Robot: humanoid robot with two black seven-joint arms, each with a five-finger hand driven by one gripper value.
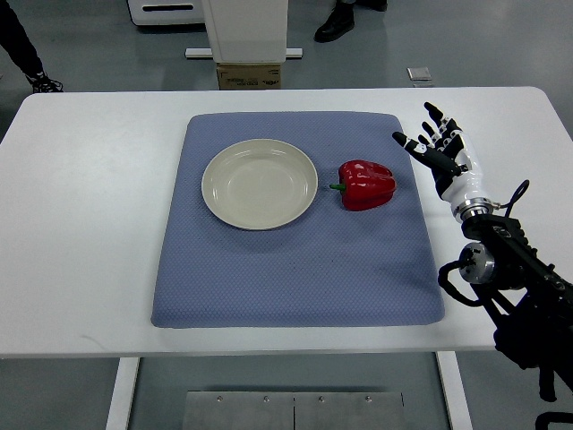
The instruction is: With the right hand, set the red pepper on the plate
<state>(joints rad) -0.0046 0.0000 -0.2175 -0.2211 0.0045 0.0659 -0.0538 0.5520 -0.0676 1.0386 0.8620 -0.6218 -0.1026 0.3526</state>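
I should next close my right gripper around the body [374, 185] of the red pepper, toward the end away from its green stem.
A red pepper [366, 184] with a green stem lies on its side on the blue mat [295, 269], just right of the plate. The cream plate [260, 184] sits empty on the mat's upper middle. My right hand [435, 144] hovers over the white table to the right of the mat, a short gap away from the pepper, its fingers spread and holding nothing. Its black arm [515, 269] runs down to the lower right corner. The left arm does not show.
The white table [81, 224] extends around the mat on all sides. Beyond the far edge stand a white machine base with a cardboard box [248, 76], and people's shoes [337, 25] on the grey floor.
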